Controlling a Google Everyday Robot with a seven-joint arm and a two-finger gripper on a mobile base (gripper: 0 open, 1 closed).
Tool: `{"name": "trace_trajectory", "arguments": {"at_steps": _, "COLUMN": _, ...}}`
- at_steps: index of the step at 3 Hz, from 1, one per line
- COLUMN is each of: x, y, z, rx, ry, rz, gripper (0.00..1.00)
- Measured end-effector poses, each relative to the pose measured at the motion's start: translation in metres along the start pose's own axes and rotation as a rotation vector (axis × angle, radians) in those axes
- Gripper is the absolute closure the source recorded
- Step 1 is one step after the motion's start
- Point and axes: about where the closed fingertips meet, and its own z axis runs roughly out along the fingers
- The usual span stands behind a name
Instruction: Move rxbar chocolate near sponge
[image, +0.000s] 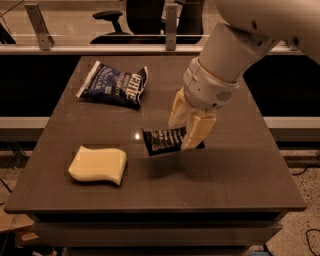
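Observation:
My gripper has the rxbar chocolate. It will let go of it on the table (152, 180) close beside the sponge, near the table's front edge.
The rxbar chocolate (162, 141), a small flat black wrapper with white lettering, is held in my gripper (186, 129) a little above the table's middle. The gripper's cream fingers (197, 131) are shut on the bar's right end, and the bar sticks out to the left. The sponge (98, 164), a pale yellow foam block with wavy edges, lies on the table at the front left, about a hand's width left of the bar. The big white arm comes in from the upper right.
A dark blue crinkled chip bag (114, 84) lies at the back left of the dark table (240, 175). Office chairs and a rail stand behind the table's far edge. The floor shows beyond the table's right and left edges.

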Motion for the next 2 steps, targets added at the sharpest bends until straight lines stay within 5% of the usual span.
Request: {"name": "trace_trajectory", "arguments": {"at_steps": 2, "x": -0.016, "y": 0.019, "z": 0.030, "rx": -0.015, "ry": -0.064, "rz": 0.062, "gripper": 1.00}}
